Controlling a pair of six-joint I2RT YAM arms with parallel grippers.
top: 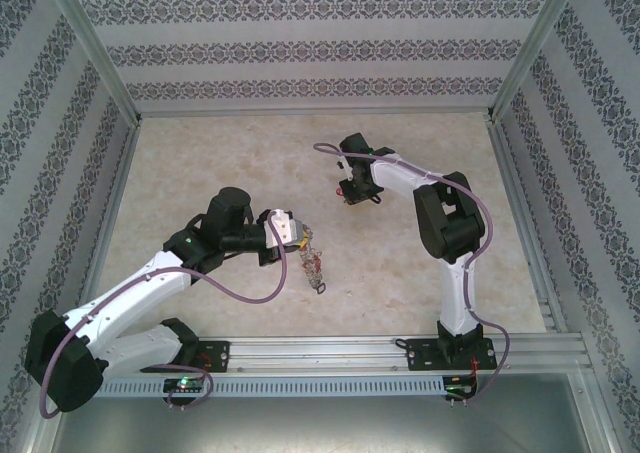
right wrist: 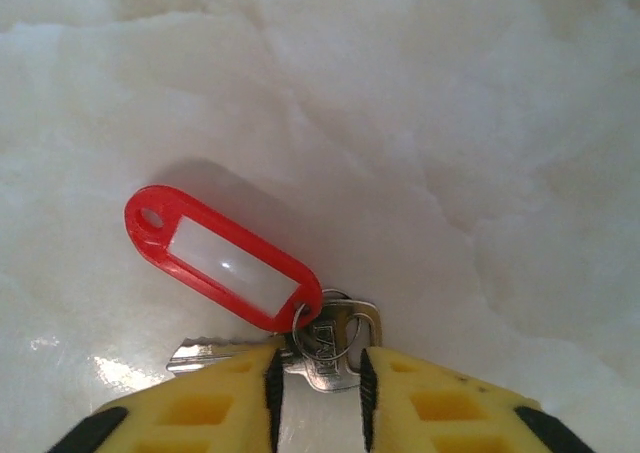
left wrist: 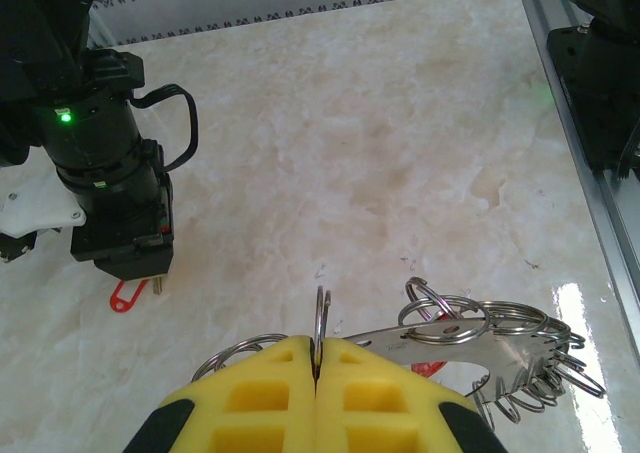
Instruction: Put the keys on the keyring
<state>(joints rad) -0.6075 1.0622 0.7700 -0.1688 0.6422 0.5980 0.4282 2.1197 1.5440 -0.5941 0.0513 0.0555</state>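
Note:
One key's blade lies crosswise under my right gripper's finger, so I will open, back off and grab the keys by their small ring [right wrist: 326, 335].
My left gripper [left wrist: 316, 361] is shut on one thin split ring [left wrist: 321, 318] of the keyring [left wrist: 470, 335], a flat metal piece fringed with many steel rings. From above, the keyring [top: 313, 263] hangs below that gripper [top: 298, 235] near the table's middle. Further back, my right gripper [top: 349, 195] points down at the table. The keys [right wrist: 335, 348], silver with a red oblong tag [right wrist: 225, 258], lie flat on the marble. My right gripper [right wrist: 318, 381] has closed in on the key heads, a yellow pad against each side. One key's blade runs under the left pad.
The left wrist view shows the right arm's black wrist [left wrist: 105, 183] over the red tag [left wrist: 122, 296]. Aluminium rails [top: 515, 223] and patterned walls [top: 320, 48] fence the marble table [top: 220, 153]. Cables loop off both arms.

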